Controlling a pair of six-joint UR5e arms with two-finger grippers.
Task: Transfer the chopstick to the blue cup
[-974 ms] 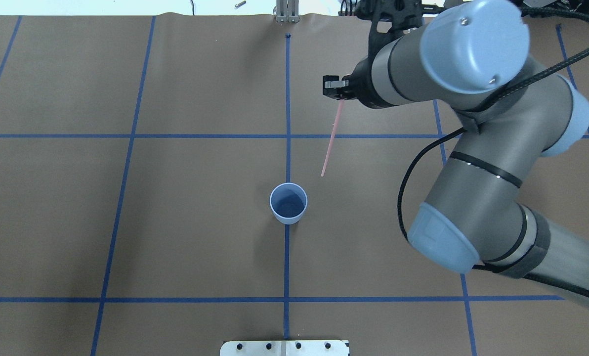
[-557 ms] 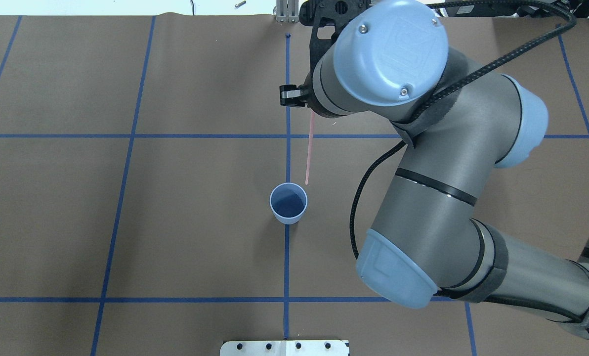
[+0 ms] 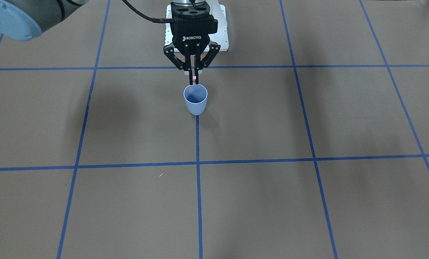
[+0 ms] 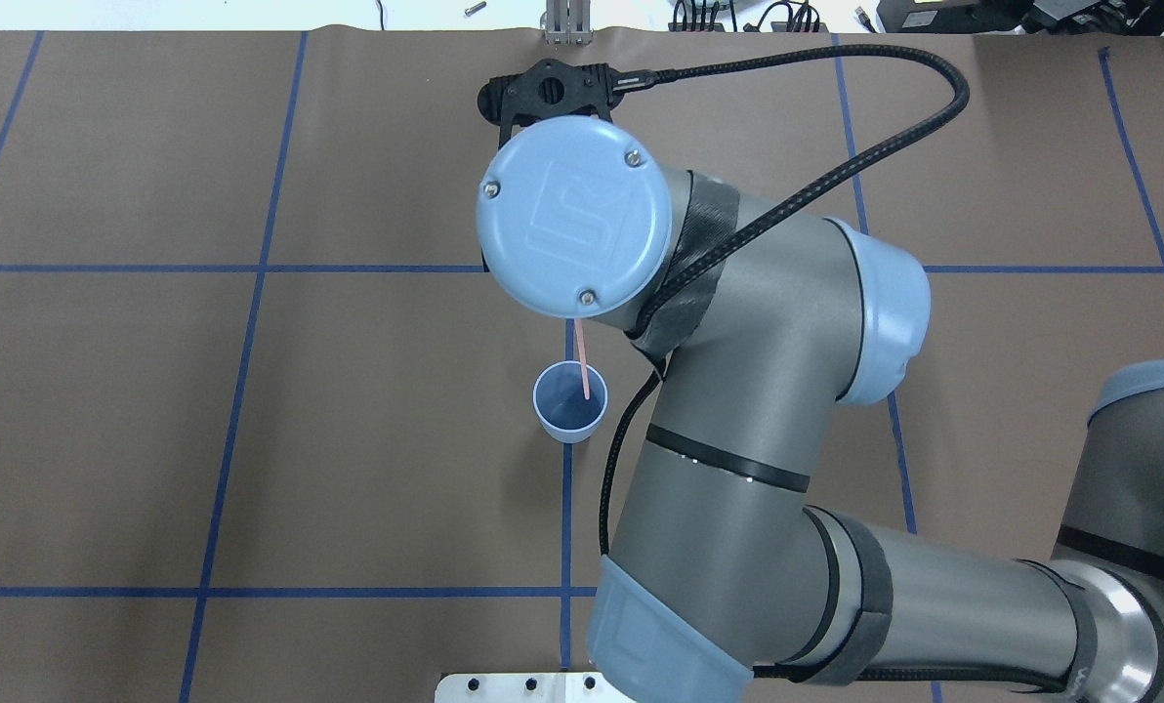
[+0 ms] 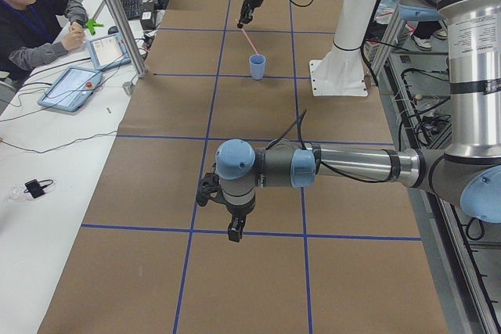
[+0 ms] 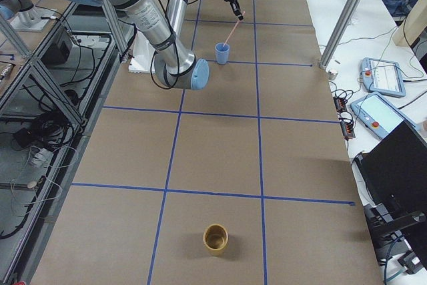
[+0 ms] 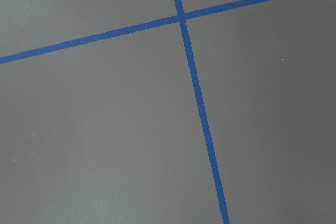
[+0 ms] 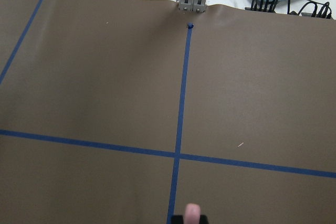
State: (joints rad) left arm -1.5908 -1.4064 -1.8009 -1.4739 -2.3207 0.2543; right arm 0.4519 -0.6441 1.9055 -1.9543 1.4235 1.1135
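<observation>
I need to use my right gripper to release the pink chopstick inside the blue cup's opening (image 3: 197, 90), close to the far rim of the cup.
The blue cup (image 3: 195, 102) (image 4: 569, 402) stands upright on a blue tape line of the brown table. My right gripper (image 3: 193, 73) is tilted, above and beyond its far rim, shut on the top of a thin pink chopstick (image 3: 192, 87). The chopstick (image 4: 582, 371) slants down and its lower end sits inside the cup's mouth. From overhead the wrist's blue cap (image 4: 574, 217) hides the fingers. The right wrist view shows only the pink end (image 8: 192, 212) at its bottom edge. My left gripper (image 5: 235, 230) points down over bare table, far from the cup; I cannot tell whether it is open or shut.
A tan cup (image 6: 215, 239) stands alone at the table's other end. A metal post (image 4: 564, 29) rises at the far edge and a mounting plate (image 4: 504, 686) sits at the near edge. A seated person (image 5: 31, 13) is at a side desk.
The right arm has swung left and nearer with the chopstick. Its lower tip, earlier right of and behind the cup, is now inside the cup's mouth.
</observation>
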